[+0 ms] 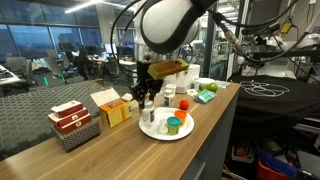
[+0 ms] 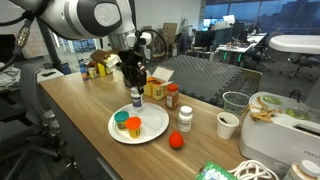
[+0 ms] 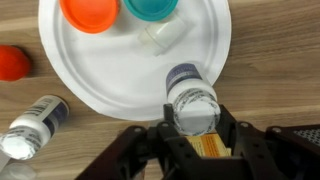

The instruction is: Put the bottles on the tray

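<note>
The white bottle, held upright over the plate's rim, will go down from my gripper onto the round white plate (image 1: 153, 124) (image 3: 184, 65) beside the small white piece.
The round white plate (image 3: 90, 70) lies on the wooden table and shows in both exterior views (image 1: 165, 131) (image 2: 150, 135). A yellow tub with an orange lid (image 3: 88, 12) (image 2: 134, 126) and a green one (image 3: 150, 8) (image 2: 121, 120) with a teal lid stand on it, beside a small white piece (image 3: 160, 38). My gripper (image 3: 192, 122) (image 2: 134, 88) (image 1: 147, 97) is shut on a white bottle (image 3: 190, 98) (image 2: 136, 99), held upright over the plate's rim. Another white bottle (image 3: 35, 125) stands on the table beside the plate. A reddish-brown bottle with an orange-red cap (image 2: 172, 97) stands behind the plate.
A small red object (image 3: 12, 62) (image 2: 177, 139) and the other white bottle with a white cap (image 2: 185, 118) sit near the plate. A paper cup (image 2: 228, 124) stands further along. A yellow box (image 1: 113, 108) and red-and-white cartons on a patterned box (image 1: 72, 125) sit at one end.
</note>
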You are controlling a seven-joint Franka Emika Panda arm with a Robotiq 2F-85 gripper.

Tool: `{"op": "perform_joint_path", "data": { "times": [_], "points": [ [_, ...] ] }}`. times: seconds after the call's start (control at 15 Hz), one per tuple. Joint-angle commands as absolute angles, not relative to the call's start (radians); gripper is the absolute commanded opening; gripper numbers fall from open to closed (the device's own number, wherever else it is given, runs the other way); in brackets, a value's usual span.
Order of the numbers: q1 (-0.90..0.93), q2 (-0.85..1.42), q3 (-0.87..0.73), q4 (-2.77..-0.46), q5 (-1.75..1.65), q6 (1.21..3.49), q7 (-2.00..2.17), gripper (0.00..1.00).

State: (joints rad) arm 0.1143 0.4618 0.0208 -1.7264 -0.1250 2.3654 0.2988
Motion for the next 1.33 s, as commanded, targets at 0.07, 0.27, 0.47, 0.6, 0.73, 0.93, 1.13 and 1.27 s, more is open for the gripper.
{"op": "perform_joint_path", "data": {
  "times": [0.07,0.27,0.47,0.6,0.73,0.93,1.13,1.27],
  "points": [
    [0.113,0.502,0.038,-1.684,-0.058,2.366,0.238,0.2],
    [0.116,0.489,0.034,-1.705,-0.055,2.368,0.227,0.2],
    [0.119,0.476,0.026,-1.722,-0.065,2.378,0.235,0.2],
    [0.119,0.47,0.021,-1.726,-0.069,2.384,0.24,0.2],
    [0.12,0.467,0.012,-1.731,-0.076,2.39,0.25,0.2],
    [0.115,0.461,0.004,-1.746,-0.072,2.394,0.252,0.2],
    [0.109,0.459,0.003,-1.77,-0.065,2.395,0.248,0.2],
    [0.107,0.456,0.008,-1.788,-0.057,2.398,0.243,0.2]
  ]
}}
